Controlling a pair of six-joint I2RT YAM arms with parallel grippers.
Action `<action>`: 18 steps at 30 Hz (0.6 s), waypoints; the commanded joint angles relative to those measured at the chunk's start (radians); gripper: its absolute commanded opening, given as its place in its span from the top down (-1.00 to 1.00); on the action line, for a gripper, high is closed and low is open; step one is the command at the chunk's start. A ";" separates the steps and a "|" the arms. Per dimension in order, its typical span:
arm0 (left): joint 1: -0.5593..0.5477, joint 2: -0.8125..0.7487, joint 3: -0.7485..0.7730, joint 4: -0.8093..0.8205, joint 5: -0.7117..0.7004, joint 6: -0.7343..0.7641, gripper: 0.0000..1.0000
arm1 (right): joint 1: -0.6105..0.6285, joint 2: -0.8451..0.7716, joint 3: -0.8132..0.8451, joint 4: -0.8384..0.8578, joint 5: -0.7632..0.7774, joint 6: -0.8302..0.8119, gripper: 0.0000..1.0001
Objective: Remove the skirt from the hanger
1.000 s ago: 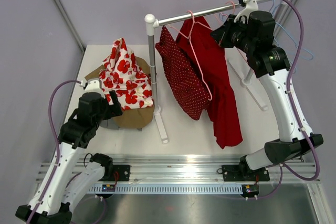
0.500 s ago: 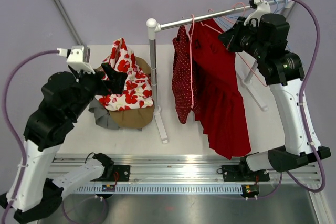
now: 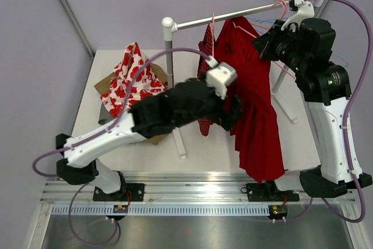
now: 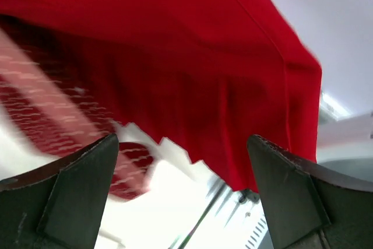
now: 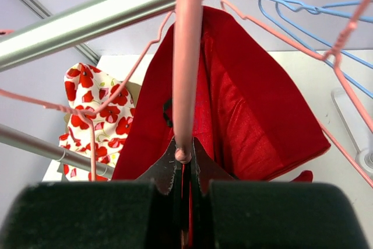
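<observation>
Next, I move my left gripper to the red skirt's lower part [image 3: 261,154] [image 4: 253,129], just above the hem, and close it there to pull the skirt down.
The red skirt [image 3: 256,115] hangs on a pink hanger [image 3: 274,21] beside the silver rail [image 3: 233,14]. My right gripper [image 3: 267,42] is shut on the hanger's wire [image 5: 187,56] high up by the rail; in the right wrist view the jaws [image 5: 187,161] clamp it, with the skirt [image 5: 250,109] behind. My left gripper [image 3: 235,115] reaches across to the skirt's lower left side. It is open and empty in the left wrist view [image 4: 183,193], with the skirt's hem [image 4: 175,56] just ahead of its fingers [image 4: 70,185].
A red polka-dot garment [image 3: 205,56] hangs left of the skirt on another pink hanger. A floral garment [image 3: 131,74] lies on a brown pile at the left. The rack's post [image 3: 172,86] and foot stand mid-table. Blue hangers [image 5: 303,7] hang at the rail's right end.
My left arm swung from the left side across the table to the skirt's lower edge. My right gripper shifted slightly right with the hanger, and the skirt swung with it.
</observation>
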 commanded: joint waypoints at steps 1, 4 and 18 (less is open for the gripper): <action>-0.088 0.066 0.011 0.153 0.069 -0.019 -0.91 | 0.005 -0.020 0.070 0.055 0.037 0.009 1.00; -0.120 0.142 0.025 0.213 0.129 -0.040 -0.91 | 0.004 -0.032 0.058 0.050 0.043 0.006 1.00; -0.160 0.239 0.025 0.282 0.057 -0.054 0.25 | 0.004 -0.071 0.030 0.047 0.048 0.006 1.00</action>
